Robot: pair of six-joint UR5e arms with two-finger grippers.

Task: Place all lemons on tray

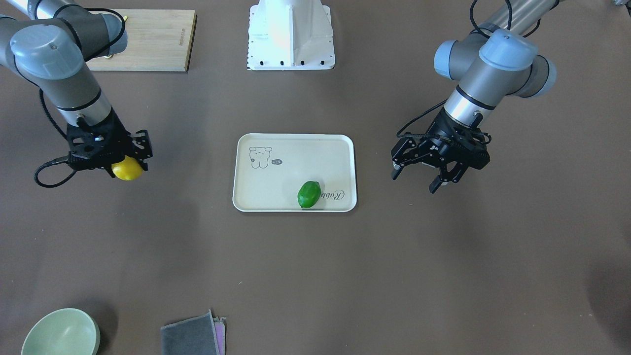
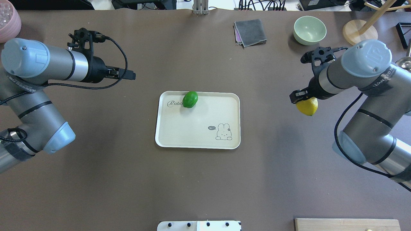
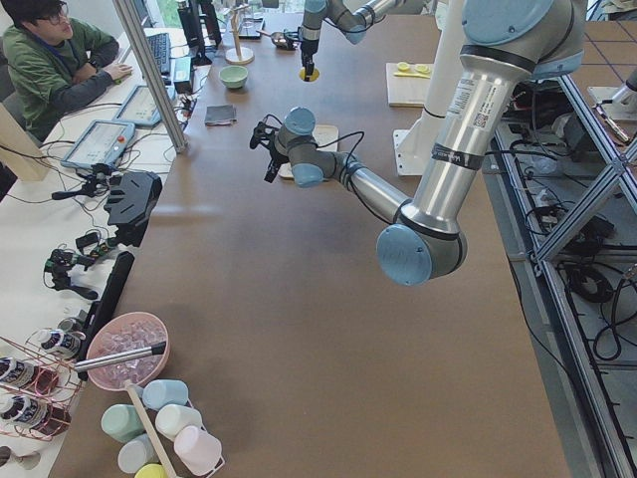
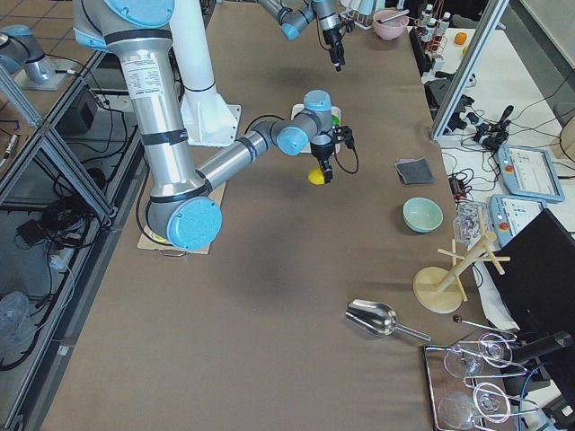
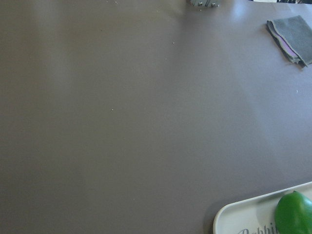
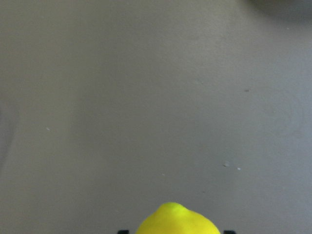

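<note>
Next, I release the yellow lemon, still above the table off the tray, with my right gripper on the cream tray (image 1: 267, 169), beside the little rabbit drawing.
The green lemon (image 1: 309, 194) lies on the cream tray (image 1: 276, 190) near the "Rabbit" script, at the tray's far left corner in the overhead view (image 2: 190, 99). My right gripper (image 2: 303, 98) is shut on the yellow lemon (image 2: 307, 106) and holds it above the table, well to the right of the tray (image 2: 199, 128). The yellow lemon also shows in the right wrist view (image 6: 178, 222) and the front view (image 1: 128, 169). My left gripper (image 1: 416, 180) is open and empty, off the tray's left side. The left wrist view shows the green lemon (image 5: 295, 213).
A wooden cutting board (image 2: 346, 224) lies at the near right corner. A green bowl (image 2: 310, 29), a folded grey cloth (image 2: 250, 32) and a wooden stand (image 2: 359, 31) sit at the far edge. The white robot base (image 1: 291, 34) is behind the tray.
</note>
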